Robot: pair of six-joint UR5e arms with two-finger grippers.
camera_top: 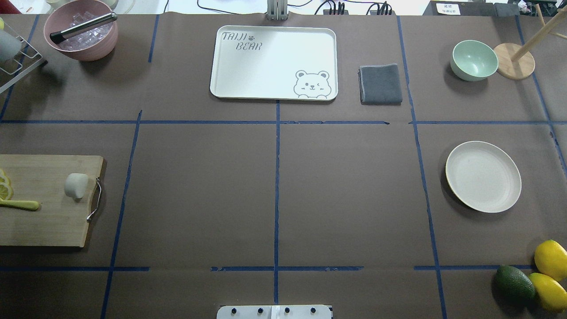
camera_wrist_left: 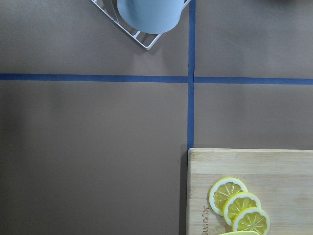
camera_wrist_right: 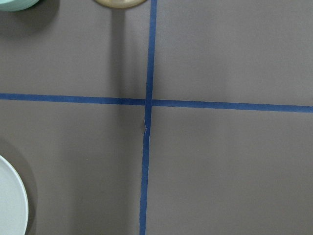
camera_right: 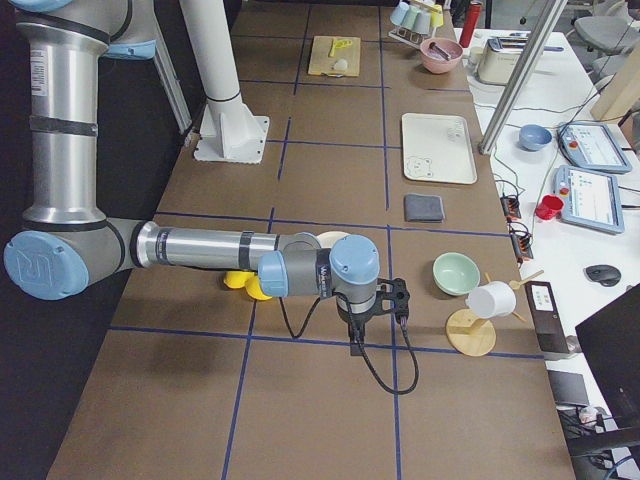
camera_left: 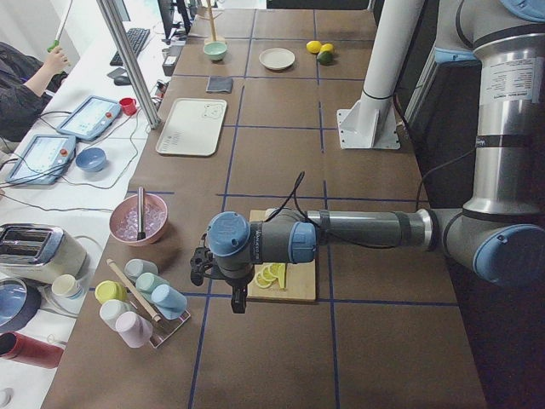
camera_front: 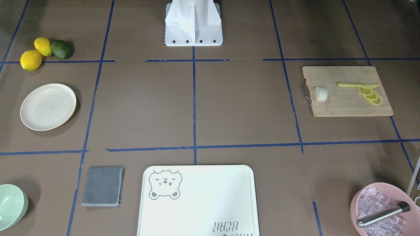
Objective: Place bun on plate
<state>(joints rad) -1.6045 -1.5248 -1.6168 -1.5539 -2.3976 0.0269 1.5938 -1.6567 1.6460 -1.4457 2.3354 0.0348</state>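
Next, my right gripper goes to the plate's outer rim point(camera_front: 22, 103) point(camera_wrist_right: 26, 220), on the side facing away from the cutting board, and closes there.
The small white bun point(camera_front: 321, 93) lies on its side on a wooden cutting board point(camera_front: 344, 108) at the robot's left, close to the board's metal handle; the overhead view has the bun point(camera_top: 76, 185) there too. At the robot's right the round cream plate point(camera_front: 48, 106) point(camera_top: 483, 176) sits bare on the table. Only the side views show the arms. My left gripper point(camera_left: 239, 305) hangs above the outer end of the board, away from the bun. My right gripper point(camera_right: 356, 347) hovers past the plate, over bare table. I cannot tell whether either is open or shut.
Lemon slices point(camera_front: 370, 95) and a yellow-green utensil point(camera_front: 357, 85) share the board. A bear-print tray point(camera_top: 273, 62), grey cloth point(camera_top: 380, 83), mint bowl point(camera_top: 474, 60) and pink ice bowl point(camera_top: 82, 30) line the far side. Two lemons and an avocado point(camera_top: 514, 282) lie near the plate. A person sits at the side desk.
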